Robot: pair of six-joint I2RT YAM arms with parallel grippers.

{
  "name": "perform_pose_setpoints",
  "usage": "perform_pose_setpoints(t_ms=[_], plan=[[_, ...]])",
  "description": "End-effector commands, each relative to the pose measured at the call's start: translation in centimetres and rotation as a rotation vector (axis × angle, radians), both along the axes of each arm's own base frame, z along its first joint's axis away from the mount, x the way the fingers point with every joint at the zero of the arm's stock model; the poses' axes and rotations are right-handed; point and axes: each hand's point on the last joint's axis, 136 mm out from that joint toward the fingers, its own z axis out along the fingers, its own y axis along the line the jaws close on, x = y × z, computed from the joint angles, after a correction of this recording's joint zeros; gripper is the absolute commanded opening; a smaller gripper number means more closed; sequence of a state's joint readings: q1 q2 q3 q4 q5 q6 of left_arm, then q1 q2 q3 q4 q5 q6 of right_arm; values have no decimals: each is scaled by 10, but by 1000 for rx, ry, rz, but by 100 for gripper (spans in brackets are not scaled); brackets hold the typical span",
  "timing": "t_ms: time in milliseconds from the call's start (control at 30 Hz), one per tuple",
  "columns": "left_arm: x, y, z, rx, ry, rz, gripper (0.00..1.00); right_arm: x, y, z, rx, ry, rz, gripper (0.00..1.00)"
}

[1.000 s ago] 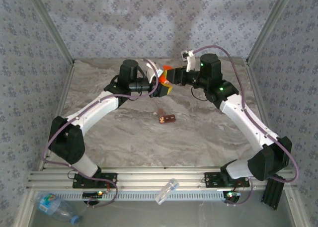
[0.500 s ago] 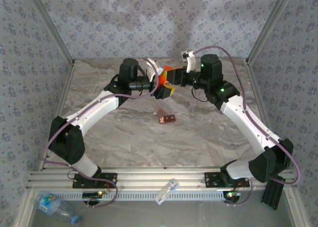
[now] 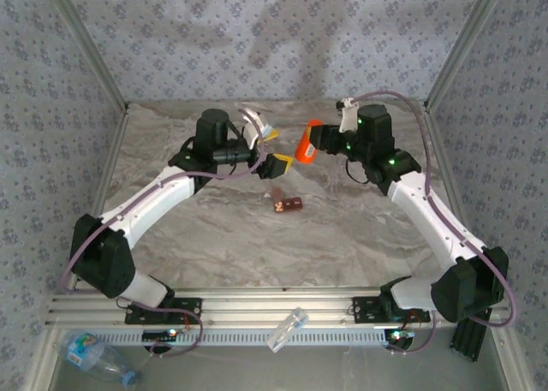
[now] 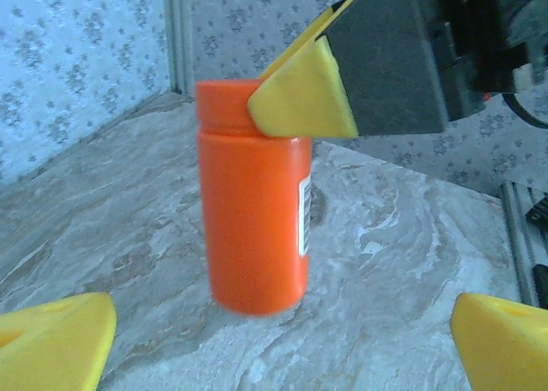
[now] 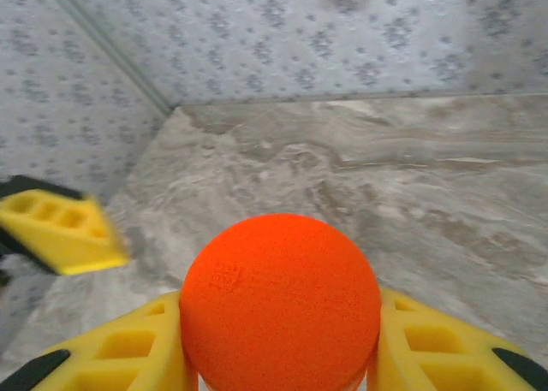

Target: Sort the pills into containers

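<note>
The robot's right gripper needs to release the orange-red pill bottle on the marble [image 3: 340,191] between the small brown pills and the robot's arm. The bottle is held above the table's back now.
My right gripper [image 3: 318,139] is shut on the orange-red pill bottle [image 3: 306,143], holding it above the back of the marble table [image 3: 342,228]. In the right wrist view the bottle's round cap [image 5: 281,301] sits between the yellow fingers [image 5: 128,357]. My left gripper [image 3: 269,145] stands open, a short way left of the bottle. In the left wrist view the bottle [image 4: 253,203] hangs upright ahead of the open left gripper [image 4: 276,346], with a right finger pad [image 4: 304,100] on its cap. A small brown bottle lies on the table in front of both grippers.
A clear water bottle with a blue label [image 3: 94,352] lies below the near rail at the left. A small clear plastic piece [image 3: 287,329] rests on the rail [image 3: 257,310]. Patterned walls and metal posts [image 3: 86,49] enclose the table on three sides.
My left gripper has opened, let go of the bottle and drawn back to the left. The right gripper has carried the bottle a little to the right.
</note>
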State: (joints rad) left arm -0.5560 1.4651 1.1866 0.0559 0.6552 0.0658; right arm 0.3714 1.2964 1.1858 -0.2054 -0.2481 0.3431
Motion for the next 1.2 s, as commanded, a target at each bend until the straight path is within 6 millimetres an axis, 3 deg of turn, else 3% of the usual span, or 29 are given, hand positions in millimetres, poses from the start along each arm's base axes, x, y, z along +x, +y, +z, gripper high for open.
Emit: perform_pose_setpoints(t_ms=[0,467,800,900,1167], plan=[[7,15,14,-21,-65,94,100,7,-25,-10,-95,-53,-110,13],[51,77,27,-23,-87,539,100,27,-76,-103,-311,-91,-352,13],[59,81,25,-18,-9,598,100,22,-94,-154,-318,-71,-446,16],[60,82,26,-28,-5,605,100,18,-97,-163,-310,-56,-466,21],[59,86,28,-46,-1,628,100,10,-101,-174,-293,-24,-483,46]])
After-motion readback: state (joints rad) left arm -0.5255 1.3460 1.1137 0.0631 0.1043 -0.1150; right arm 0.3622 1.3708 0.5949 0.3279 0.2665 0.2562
